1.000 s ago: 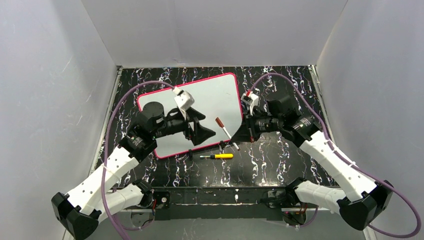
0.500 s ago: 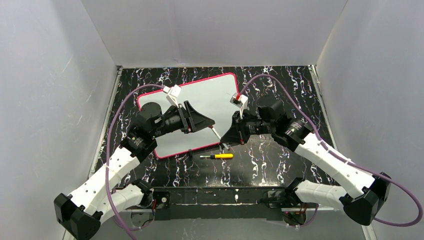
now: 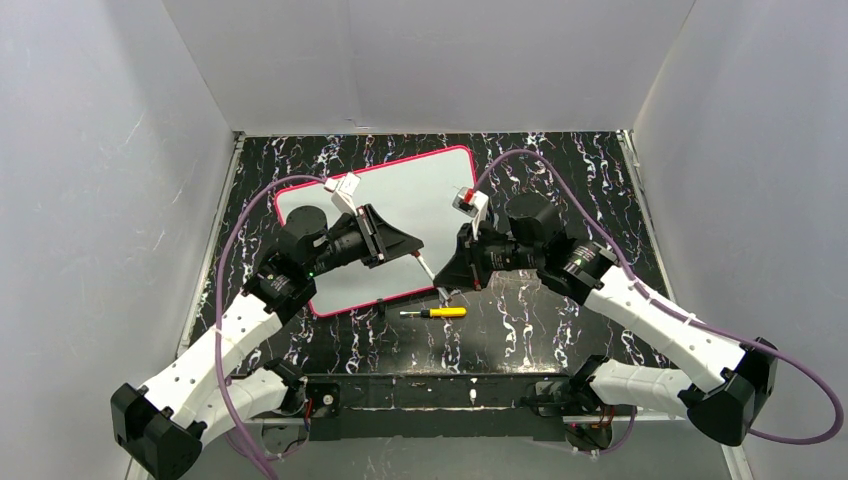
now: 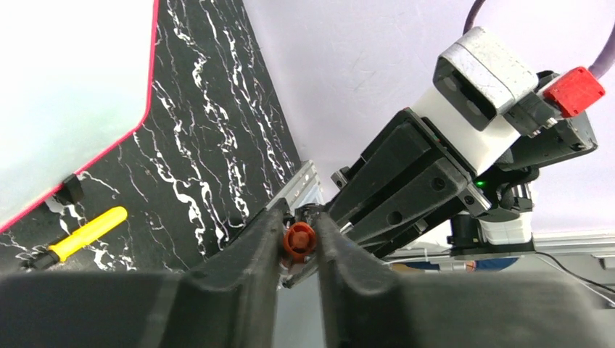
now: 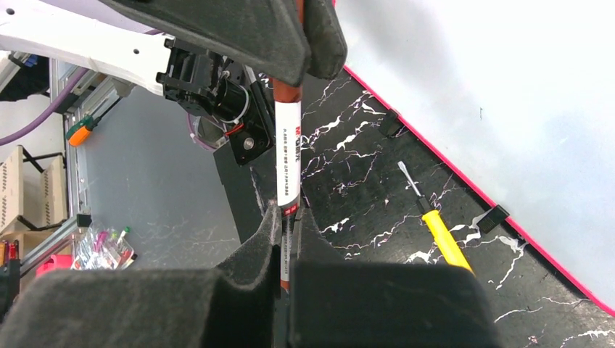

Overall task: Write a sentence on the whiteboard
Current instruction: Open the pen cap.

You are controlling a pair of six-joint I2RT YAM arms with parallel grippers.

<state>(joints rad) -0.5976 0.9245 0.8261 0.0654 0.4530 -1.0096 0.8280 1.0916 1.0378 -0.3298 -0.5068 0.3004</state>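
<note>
My right gripper should open and grip the marker's body nearer the cap point(image 5: 288, 170), as it holds the back end of the marker, before my left gripper pulls the cap off.
A white marker point(image 5: 289, 152) with a red-orange cap point(image 4: 299, 241) hangs in the air between the two arms, above the black table just off the whiteboard's near right corner. My right gripper point(image 5: 289, 210) is shut on the marker's barrel. My left gripper point(image 4: 299, 239) is shut on the cap end, with both fingers touching the cap. In the top view the left gripper point(image 3: 412, 250) and right gripper point(image 3: 445, 282) are a little apart, with the marker's white barrel showing between their tips point(image 3: 428, 267). The whiteboard point(image 3: 420, 190) lies flat with its pink-red rim. No sentence shows on its visible white surface.
A yellow-handled screwdriver point(image 3: 440, 312) lies on the black marbled table near the whiteboard's front edge, below the two grippers. Small black clips point(image 5: 390, 122) sit along that rim. Grey walls close in the table on three sides.
The right arm carried the marker left toward the left gripper. The left gripper hardly moved and closed from wide open onto the cap end.
</note>
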